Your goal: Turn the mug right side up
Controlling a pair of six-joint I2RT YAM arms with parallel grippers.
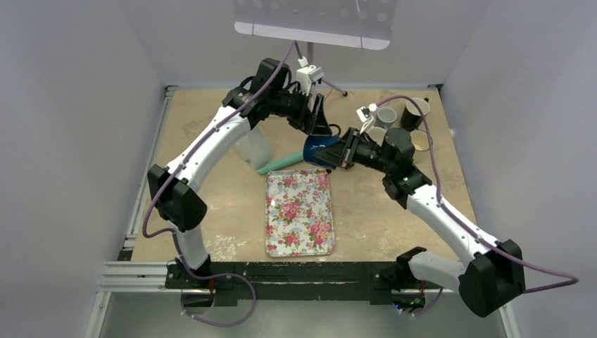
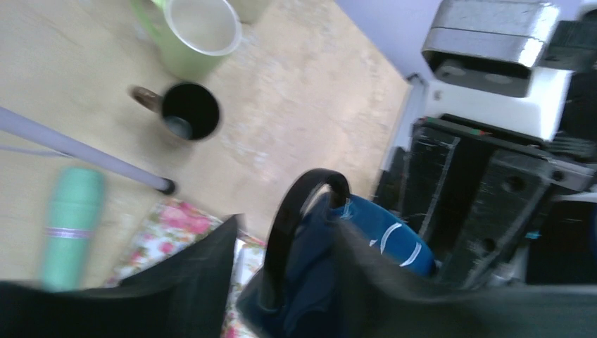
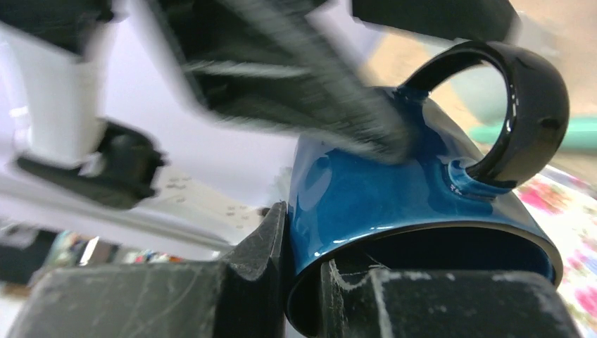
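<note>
The blue mug, now hanging sideways over the floral tray's far end, will go down on the bare table (image 1: 393, 185) just in front of the standing mugs, set there by my right gripper.
The blue mug (image 1: 317, 150) with a black handle hangs in the air over the far end of the floral tray (image 1: 299, 218), lying sideways. My right gripper (image 1: 335, 152) is shut on its rim. In the right wrist view one finger is inside the mouth and one is outside, around the gripper's midpoint (image 3: 306, 243) on the mug (image 3: 380, 183). My left gripper (image 1: 320, 132) reaches down from behind. In the left wrist view its blurred jaws (image 2: 288, 222) straddle the black handle (image 2: 285, 232) with a gap beside the left finger, so it looks open.
A teal cylinder (image 1: 278, 164) lies left of the mug, next to a translucent container (image 1: 253, 148). Four mugs (image 1: 386, 116) stand at the back right. A stand's leg (image 2: 84, 151) crosses the table. The left wrist view also shows a green mug (image 2: 193, 32) and a dark mug (image 2: 186, 113).
</note>
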